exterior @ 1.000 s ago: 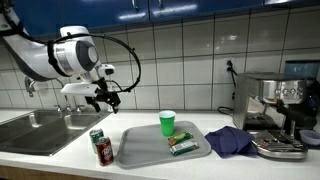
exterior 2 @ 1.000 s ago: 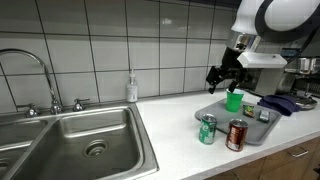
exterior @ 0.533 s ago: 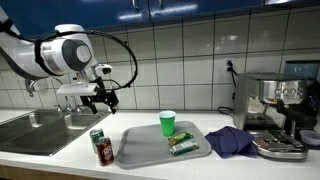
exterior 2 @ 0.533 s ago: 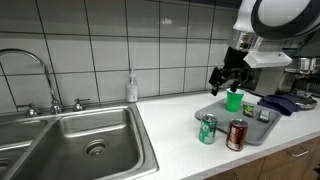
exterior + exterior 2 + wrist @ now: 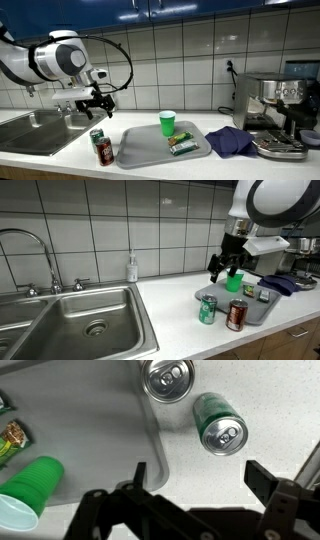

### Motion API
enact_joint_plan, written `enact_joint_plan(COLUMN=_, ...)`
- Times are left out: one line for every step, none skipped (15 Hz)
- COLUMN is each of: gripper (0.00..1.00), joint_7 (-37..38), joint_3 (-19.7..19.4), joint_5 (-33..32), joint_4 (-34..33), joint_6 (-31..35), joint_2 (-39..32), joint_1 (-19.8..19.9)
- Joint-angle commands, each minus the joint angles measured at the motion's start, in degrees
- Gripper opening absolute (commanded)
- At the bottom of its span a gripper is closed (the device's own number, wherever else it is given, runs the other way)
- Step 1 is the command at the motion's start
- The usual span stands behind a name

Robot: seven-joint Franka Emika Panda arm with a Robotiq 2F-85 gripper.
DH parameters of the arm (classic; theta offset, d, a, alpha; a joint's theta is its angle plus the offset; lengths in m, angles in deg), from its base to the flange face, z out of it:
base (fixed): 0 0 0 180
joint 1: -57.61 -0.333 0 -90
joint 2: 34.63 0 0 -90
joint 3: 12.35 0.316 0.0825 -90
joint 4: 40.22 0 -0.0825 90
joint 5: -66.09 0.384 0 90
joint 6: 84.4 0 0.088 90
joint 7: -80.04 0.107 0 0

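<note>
The gripper I have will close on the upper part of the green can point(image 5: 96, 132) point(image 5: 224, 435), which stands behind the red can next to the grey tray.
My gripper point(image 5: 100, 103) hangs open and empty above the counter, over two upright cans. It also shows in an exterior view point(image 5: 222, 268). In the wrist view the gripper point(image 5: 200, 480) has its jaws apart, with bare counter between them. The green can point(image 5: 220, 422) stands just ahead of the jaws, and the red can point(image 5: 168, 378) is beyond it at the tray's edge. Both exterior views show the green can point(image 5: 97, 137) point(image 5: 207, 309) and the red can point(image 5: 104, 150) point(image 5: 237, 315) beside the grey tray point(image 5: 145, 150).
The tray point(image 5: 90, 420) holds a green cup point(image 5: 167, 122) point(image 5: 28, 495) and two snack bars point(image 5: 182, 145). A blue cloth point(image 5: 230, 140) and a coffee machine point(image 5: 280, 110) stand past it. A sink point(image 5: 80, 325), a faucet point(image 5: 40, 250) and a soap bottle point(image 5: 131, 268) are on the other side.
My gripper has come down a little and shifted slightly toward the cans. The cans, the cup and the tray have not moved.
</note>
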Motion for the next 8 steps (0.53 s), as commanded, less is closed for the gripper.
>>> enact_joint_plan(gripper=1.0, joint_7=-1.7, joint_3=3.7, joint_5=1.3, joint_4=-0.4, joint_6=2.6, joint_2=-2.4, joint_1=3.2)
enact_joint_plan(gripper=1.0, joint_7=-1.5, joint_3=4.2, joint_5=1.5, joint_4=-0.6, joint_6=3.2, joint_2=-3.4, joint_1=3.4)
enact_joint_plan(gripper=1.0, joint_7=-1.1, joint_3=4.6, joint_5=1.0, joint_4=-0.8, joint_6=4.0, joint_2=-4.3, joint_1=3.7)
enact_joint_plan(gripper=1.0, joint_7=-1.0, joint_3=5.0, joint_5=0.9, joint_4=-1.1, joint_6=4.7, joint_2=-5.1, joint_1=4.0)
enact_joint_plan(gripper=1.0, joint_7=-0.7, joint_3=5.2, joint_5=0.6, joint_4=-1.4, joint_6=5.3, joint_2=-6.0, joint_1=4.2)
enact_joint_plan(gripper=1.0, joint_7=-0.6, joint_3=5.5, joint_5=0.4, joint_4=-1.7, joint_6=5.9, joint_2=-6.8, joint_1=4.3)
enact_joint_plan(gripper=1.0, joint_7=-0.3, joint_3=5.7, joint_5=0.1, joint_4=-2.0, joint_6=6.5, joint_2=-7.6, joint_1=4.4)
enact_joint_plan(gripper=1.0, joint_7=0.0, joint_3=5.9, joint_5=-0.4, joint_4=-2.4, joint_6=7.0, joint_2=-8.4, joint_1=4.6)
